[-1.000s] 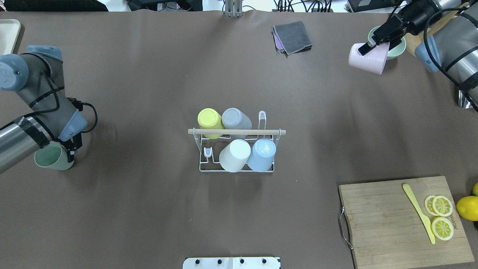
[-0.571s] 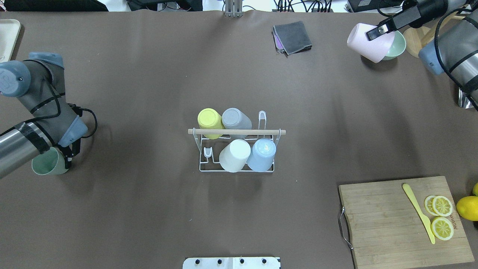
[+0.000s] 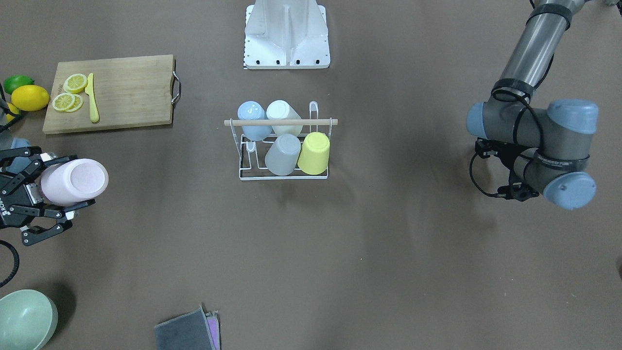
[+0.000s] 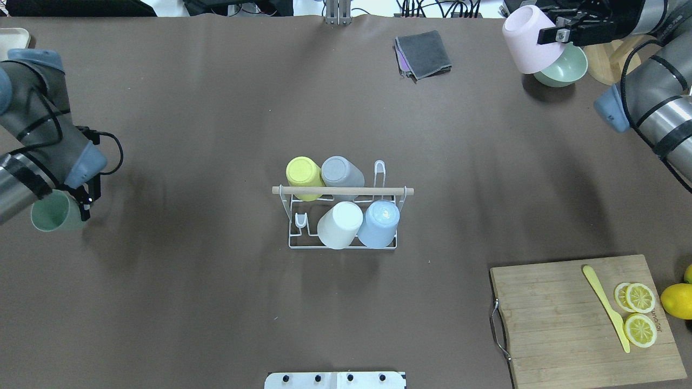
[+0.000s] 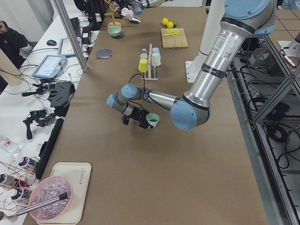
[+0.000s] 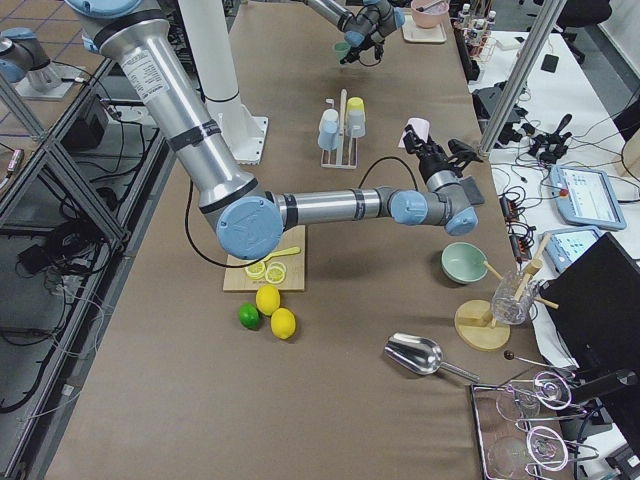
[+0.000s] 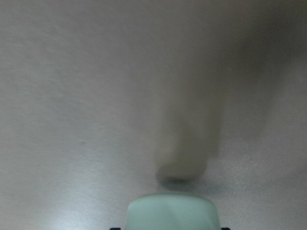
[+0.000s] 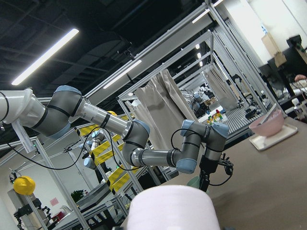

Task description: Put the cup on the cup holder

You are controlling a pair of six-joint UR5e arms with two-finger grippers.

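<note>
Next, I let go of the pink cup with my right gripper on the cup holder's bare peg (image 3: pixel 252 157) next to the grey cup.
The white wire cup holder (image 4: pixel 343 190) with its wooden dowel stands mid-table and carries several upturned cups: yellow, grey, white and blue. Two prongs are bare, one at the far right (image 4: pixel 379 170) and one at the near left (image 4: pixel 300 220). My left gripper (image 4: pixel 82 207) is shut on a green cup (image 4: pixel 51 214), held on its side at the table's left, well away from the holder. The cup fills the bottom of the left wrist view (image 7: pixel 172 211). My right gripper (image 4: pixel 550 35) is shut on a pink cup (image 4: pixel 527 40), raised and tilted at the far right, above a green bowl (image 4: pixel 570 66).
A folded grey cloth (image 4: pixel 423 53) lies at the far edge. A wooden cutting board (image 4: pixel 567 324) with lemon slices and a yellow knife sits near right, with a whole lemon (image 4: pixel 677 300) beside it. A wooden stand (image 4: pixel 605 59) is to the right of the bowl.
My right gripper has lifted the pink cup and swung it toward the far edge, turning it. My left arm has drawn back to the left with the green cup.
</note>
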